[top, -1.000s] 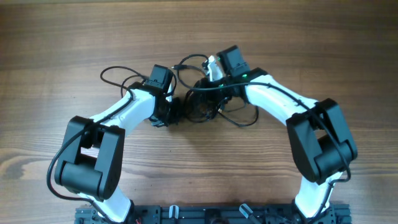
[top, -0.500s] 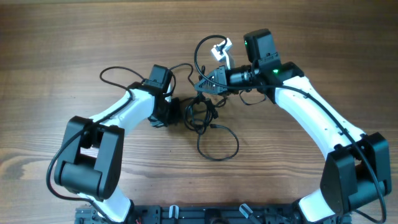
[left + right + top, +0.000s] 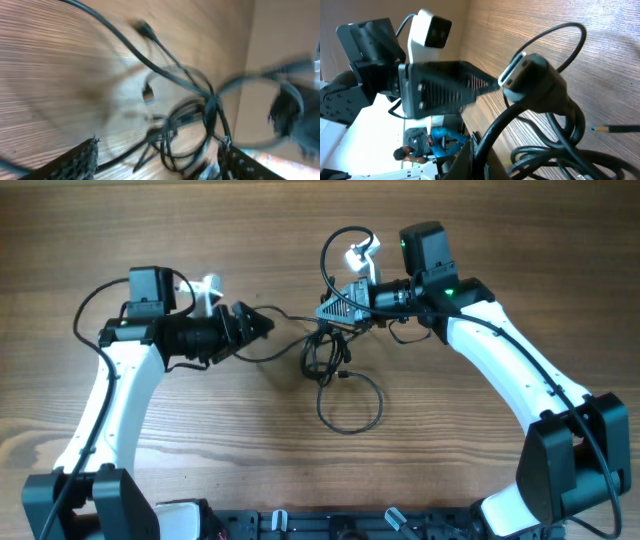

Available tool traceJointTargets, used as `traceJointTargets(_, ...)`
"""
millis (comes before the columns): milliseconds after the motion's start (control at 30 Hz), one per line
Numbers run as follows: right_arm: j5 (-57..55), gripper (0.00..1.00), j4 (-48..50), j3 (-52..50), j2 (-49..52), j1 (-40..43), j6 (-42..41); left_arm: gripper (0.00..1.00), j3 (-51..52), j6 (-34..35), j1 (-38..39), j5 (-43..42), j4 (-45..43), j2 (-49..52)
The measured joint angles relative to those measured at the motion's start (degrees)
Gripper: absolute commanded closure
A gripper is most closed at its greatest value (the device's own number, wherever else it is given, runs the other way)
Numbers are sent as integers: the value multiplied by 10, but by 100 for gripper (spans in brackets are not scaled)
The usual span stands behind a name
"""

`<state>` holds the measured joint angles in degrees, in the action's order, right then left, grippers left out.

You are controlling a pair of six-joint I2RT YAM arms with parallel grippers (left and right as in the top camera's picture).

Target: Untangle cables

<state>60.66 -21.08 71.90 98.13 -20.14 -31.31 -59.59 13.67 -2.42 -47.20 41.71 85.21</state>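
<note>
The robot's right gripper should release the cable's end, now held just above the tangle, on the bare wood (image 3: 562, 385) next to the black elbow of its arm, far away from the tangle.
The cables (image 3: 326, 360) lie bunched in a black tangle at the table's middle, and one loop (image 3: 350, 408) trails toward the near edge. My right gripper (image 3: 323, 313) hangs just above the tangle, shut on a cable. In the right wrist view that cable rises from my right gripper (image 3: 481, 161) and ends in a chunky plug (image 3: 535, 75). My left gripper (image 3: 262, 323) sits left of the tangle, pointing at it, open. In the blurred left wrist view, cable strands (image 3: 200, 115) lie ahead and run between the spread fingers (image 3: 82, 160), and nothing is gripped.
One thin cable (image 3: 285, 346) runs along the wood from the left gripper's tip to the tangle. The arm bases (image 3: 350, 525) line the near edge. The wooden table (image 3: 480, 240) stretches on all sides.
The left gripper has opened and its arm has swung back to the left, away from the tangle. The right arm lifted its cable toward the far right earlier and has hardly moved since.
</note>
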Motion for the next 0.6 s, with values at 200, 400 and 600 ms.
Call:
traceJointTargets(200,0,96,1,0,0,0,-2,22,0,-107,73,-14,12,3)
traceJointTargets(400,0,96,1,0,0,0,-2,45,0,-135,143,15,-17,24)
traceJointTargets(600,0,96,1,0,0,0,-2,60,0,-137,165,66,-24,65)
